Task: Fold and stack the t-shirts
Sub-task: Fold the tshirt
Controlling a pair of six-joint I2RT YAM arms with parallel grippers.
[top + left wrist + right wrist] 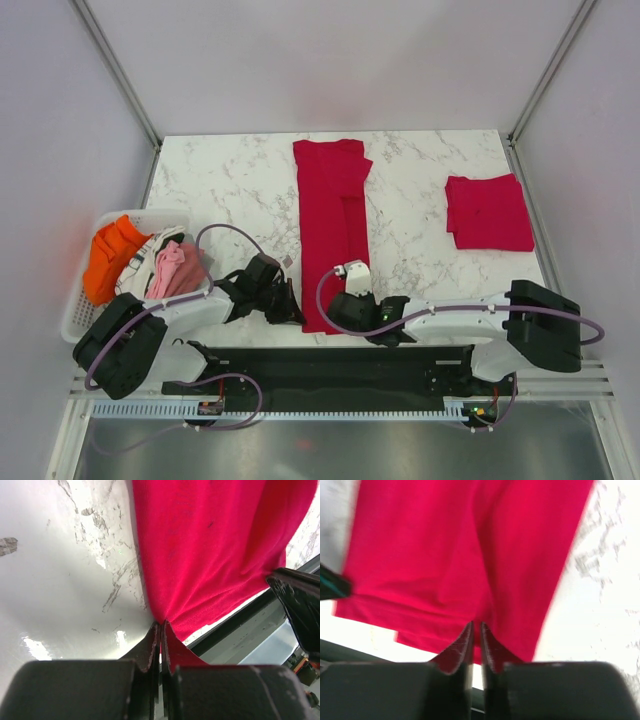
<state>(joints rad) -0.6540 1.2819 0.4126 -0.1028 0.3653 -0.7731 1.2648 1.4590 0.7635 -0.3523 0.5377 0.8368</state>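
Observation:
My right gripper has the crimson t-shirt's near edge short of its corner, so both my grippers should open and grab the t-shirt's near corners (527, 655) before they fold the t-shirt.
A crimson t-shirt (330, 220) lies folded into a long strip down the middle of the marble table. My left gripper (293, 305) is shut on its near left corner; the left wrist view shows the cloth (215, 555) bunched between my closed fingers (150, 645). My right gripper (338, 308) is shut on the strip's near edge; the right wrist view shows the red cloth (470, 555) pinched there. A second crimson t-shirt (488, 212) lies folded into a small square at the right of the table.
A white basket (85, 310) at the left edge holds orange, pink and white clothes. The table's near edge and a black rail (330, 360) run just behind both grippers. Frame posts stand at the back corners.

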